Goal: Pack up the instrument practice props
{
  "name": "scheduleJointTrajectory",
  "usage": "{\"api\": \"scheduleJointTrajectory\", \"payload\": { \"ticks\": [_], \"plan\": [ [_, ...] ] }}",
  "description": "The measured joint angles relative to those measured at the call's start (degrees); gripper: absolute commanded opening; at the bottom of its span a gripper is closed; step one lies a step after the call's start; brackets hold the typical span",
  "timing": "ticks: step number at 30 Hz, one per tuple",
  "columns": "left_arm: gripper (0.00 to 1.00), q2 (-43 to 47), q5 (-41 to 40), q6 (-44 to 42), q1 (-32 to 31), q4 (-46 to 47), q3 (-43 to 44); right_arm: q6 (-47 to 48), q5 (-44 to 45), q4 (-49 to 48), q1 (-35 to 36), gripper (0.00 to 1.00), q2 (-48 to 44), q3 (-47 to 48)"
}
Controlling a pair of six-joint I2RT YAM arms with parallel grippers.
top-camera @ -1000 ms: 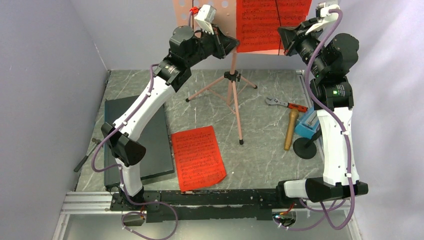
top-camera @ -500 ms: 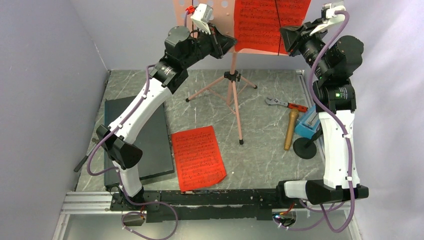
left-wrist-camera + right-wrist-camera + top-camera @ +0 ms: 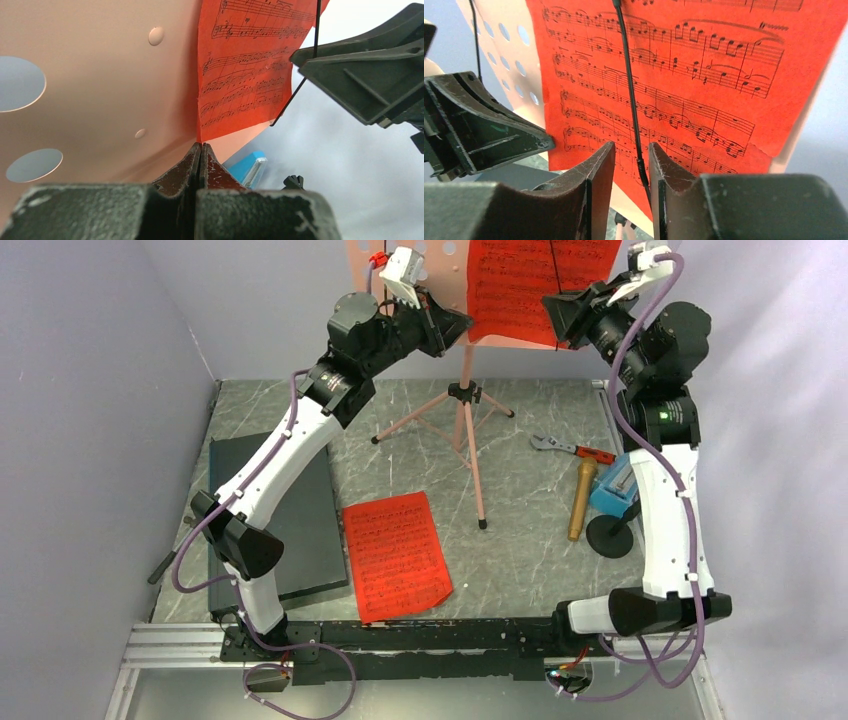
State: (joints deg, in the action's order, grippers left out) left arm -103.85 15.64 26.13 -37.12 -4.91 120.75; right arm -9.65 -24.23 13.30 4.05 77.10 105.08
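The red page's lowest corner is all that my left gripper's fingers meet, so I should open them and pinch the page farther in before I pull (image 3: 213,124) it off the stand.
The pink music stand (image 3: 465,410) rises at the back, its perforated desk (image 3: 400,270) carrying a red sheet-music page (image 3: 520,290). My left gripper (image 3: 455,328) is shut, its tips (image 3: 200,146) against the desk's lower edge at the page's corner; whether they pinch anything I cannot tell. My right gripper (image 3: 560,315) is open in front of the page (image 3: 674,75), with the desk's thin black wire page holder (image 3: 629,100) running between its fingers (image 3: 601,160). A second red page (image 3: 397,555) lies on the table. At the right lie the gold microphone (image 3: 582,498) with its black round base (image 3: 610,537) and the blue metronome (image 3: 612,485).
A red-handled wrench (image 3: 572,448) lies behind the microphone. A large dark slab (image 3: 270,520) lies flat at the left under my left arm. The stand's three legs spread over the middle back. Walls close in the left, back and right.
My right gripper's jaws have parted around the wire page holder, and it has shifted slightly left. My left arm rose a little and stays shut at the desk's edge.
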Motion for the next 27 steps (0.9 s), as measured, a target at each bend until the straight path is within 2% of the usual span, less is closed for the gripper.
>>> {"api": "scheduleJointTrajectory", "payload": {
  "ticks": [3,6,22,23,25,27],
  "plan": [
    [0.03,0.1,0.0,-0.2,0.0,0.0,-0.3,-0.3,-0.4,-0.1,0.0,0.20,1.5,0.0],
    [0.03,0.2,-0.2,-0.6,0.0,0.0,-0.6,-0.6,-0.4,-0.1,-0.1,0.00,2.3,0.0],
    [0.03,4.3,-2.0,-2.5,-0.2,0.4,-3.6,-0.2,-1.5,-0.5,-1.7,0.00,0.7,-1.2],
    [0.05,4.4,-2.1,-2.5,-0.2,0.7,-3.9,-0.3,-1.7,-0.4,-1.8,0.00,0.5,-1.4],
    [0.22,4.7,-2.1,-2.7,-0.2,0.8,-4.4,-0.5,-1.9,-0.5,-2.0,0.00,0.3,-1.6],
    [0.31,4.7,-2.1,-2.8,-0.2,0.8,-4.7,-0.8,-2.1,-0.5,-2.1,0.00,0.2,-1.7]
  ]
}}
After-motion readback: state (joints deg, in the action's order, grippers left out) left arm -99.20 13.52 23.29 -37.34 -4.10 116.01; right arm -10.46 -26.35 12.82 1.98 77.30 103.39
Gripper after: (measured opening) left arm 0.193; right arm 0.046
